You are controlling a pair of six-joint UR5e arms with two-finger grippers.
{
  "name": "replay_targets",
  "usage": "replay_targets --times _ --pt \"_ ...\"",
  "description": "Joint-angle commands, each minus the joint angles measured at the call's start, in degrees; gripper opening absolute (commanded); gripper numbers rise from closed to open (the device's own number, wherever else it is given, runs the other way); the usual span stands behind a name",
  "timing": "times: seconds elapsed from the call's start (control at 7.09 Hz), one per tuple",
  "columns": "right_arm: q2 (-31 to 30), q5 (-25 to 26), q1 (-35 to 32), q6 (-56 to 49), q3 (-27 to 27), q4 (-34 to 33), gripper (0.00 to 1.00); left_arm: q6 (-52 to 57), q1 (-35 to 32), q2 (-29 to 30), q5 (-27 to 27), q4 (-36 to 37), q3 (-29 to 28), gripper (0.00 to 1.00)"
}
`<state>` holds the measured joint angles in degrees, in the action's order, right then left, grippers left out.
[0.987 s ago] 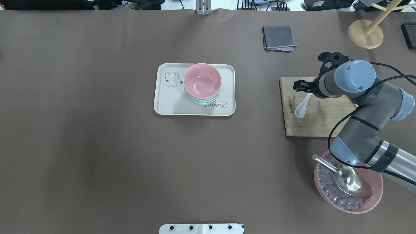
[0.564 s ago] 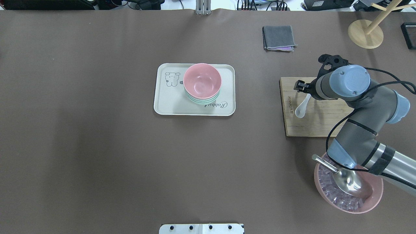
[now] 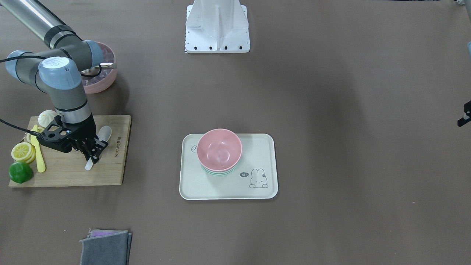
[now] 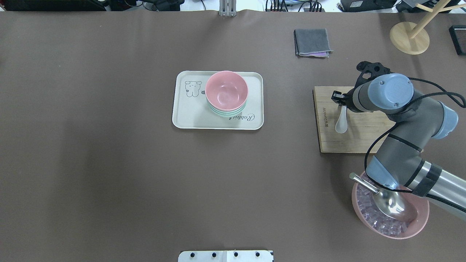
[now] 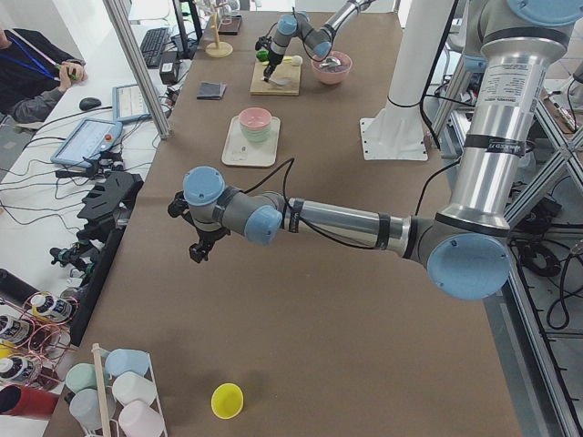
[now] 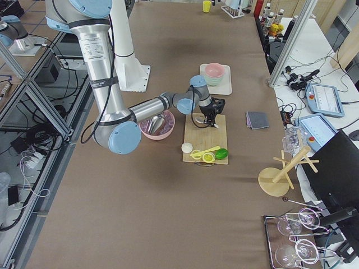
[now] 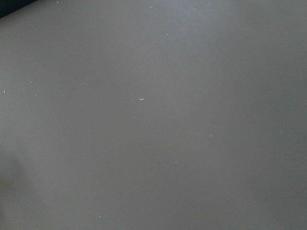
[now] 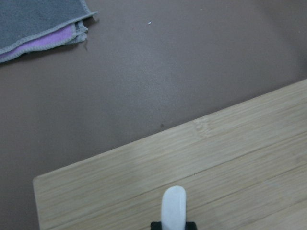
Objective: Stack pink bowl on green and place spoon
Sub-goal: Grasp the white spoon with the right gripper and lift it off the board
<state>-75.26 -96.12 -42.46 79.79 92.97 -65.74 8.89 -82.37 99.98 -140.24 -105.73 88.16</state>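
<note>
Next, my right gripper releases the white spoon inside the pink bowl [image 3: 224,156] on the cream tray.
A pink bowl [image 4: 226,91] sits nested on a green bowl [image 4: 227,112] on a cream tray [image 4: 182,116] at mid table; the stack also shows in the front view [image 3: 219,150]. A white spoon [image 4: 341,123] lies on the wooden cutting board [image 4: 349,142] at the right. My right gripper [image 4: 339,100] is down over the spoon's handle and shut on it; the handle tip shows in the right wrist view [image 8: 172,203]. My left gripper [image 5: 196,244] hovers over bare table far to the left. I cannot tell whether it is open or shut.
A pink bowl of ice with a metal scoop [image 4: 389,207] stands near my right arm. On the board lie lemon slices [image 3: 22,151], a lime [image 3: 20,172], a yellow knife [image 3: 38,154] and a bun [image 3: 48,117]. A grey cloth [image 4: 312,42] and a wooden stand [image 4: 409,36] are at the back right.
My right gripper has shifted slightly right over the board. The spoon has swung with it, its bowl end moving right so that it points more straight toward the robot.
</note>
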Motion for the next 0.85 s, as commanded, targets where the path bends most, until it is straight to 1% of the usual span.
replay_targets --times 0.0,0.28,0.42,0.56,0.71 --pt "0.7 -0.1 0.0 0.0 1.2 -0.1 0.0 -0.1 0.0 0.0 0.0 0.1 0.0 0.99" --pt "4.9 0.0 -0.6 0.3 1.2 -0.3 0.0 0.5 -0.4 0.2 0.1 0.2 0.0 0.99" --pt "8.3 0.0 -0.8 3.3 1.2 -3.7 0.0 3.0 -2.1 0.2 0.1 0.2 -1.2 0.99" --pt "13.9 0.0 -0.7 6.0 1.2 -12.0 0.0 7.1 -5.7 0.3 0.6 1.0 -3.9 0.99" --pt "17.5 0.0 -0.6 7.4 1.2 -16.5 0.0 11.5 -9.4 0.3 0.9 5.1 -4.6 0.99"
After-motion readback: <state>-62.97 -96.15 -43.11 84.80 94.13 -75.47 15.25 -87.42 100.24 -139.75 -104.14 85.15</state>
